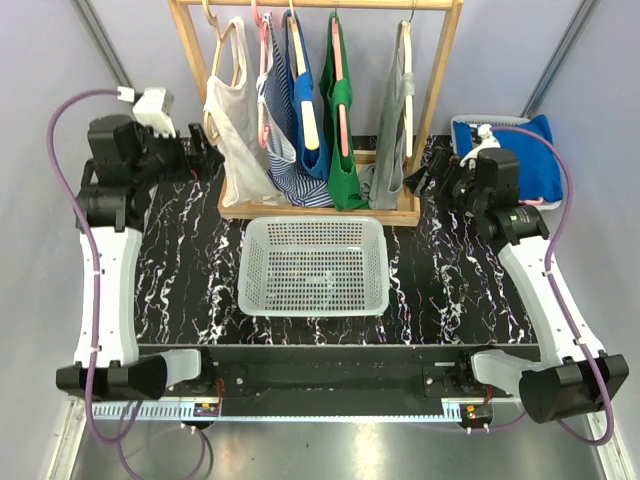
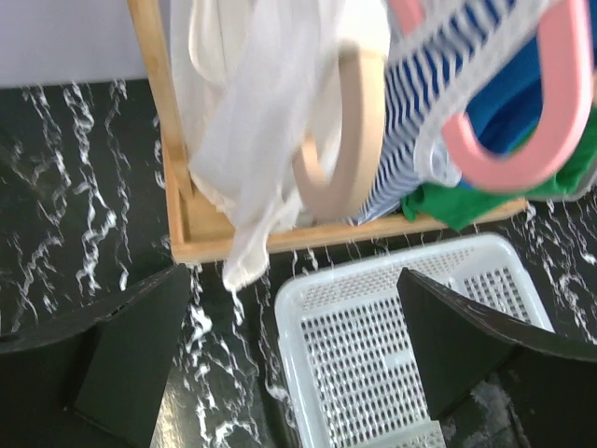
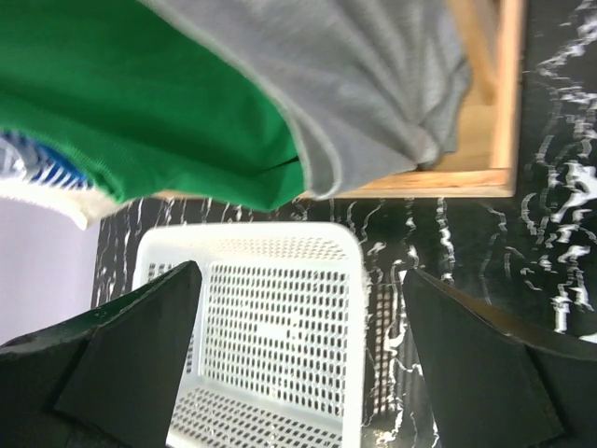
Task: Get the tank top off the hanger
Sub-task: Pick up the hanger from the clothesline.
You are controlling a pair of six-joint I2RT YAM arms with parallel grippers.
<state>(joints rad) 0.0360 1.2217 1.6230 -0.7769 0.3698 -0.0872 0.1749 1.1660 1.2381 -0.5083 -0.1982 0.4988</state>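
Next, I close my left gripper on the near arm (image 1: 214, 66) of the white tank top's wooden hanger, between the hanger's hook and its curved end.
Several tank tops hang on hangers from a wooden rack (image 1: 320, 212): a white one (image 1: 235, 130) at the left, then striped (image 1: 280, 120), blue (image 1: 305, 100), green (image 1: 343, 140) and grey (image 1: 393, 130). My left gripper (image 1: 205, 150) stands open just left of the white tank top (image 2: 252, 121), whose wooden hanger (image 2: 350, 140) curves beside a pink hanger (image 2: 522, 140). Open too, my right gripper (image 1: 425, 175) sits just right of the grey top (image 3: 373, 84), with the green top (image 3: 121, 103) beyond. Nothing lies between the left gripper's (image 2: 294, 278) or the right gripper's (image 3: 300, 271) fingers.
A white perforated basket (image 1: 315, 222) sits on the black marbled table in front of the rack, seen below both wrists (image 2: 373, 271) (image 3: 354, 280). A blue cloth (image 1: 530, 150) lies in a bin at the back right. The rack's base board (image 2: 308, 233) edges the clothes.
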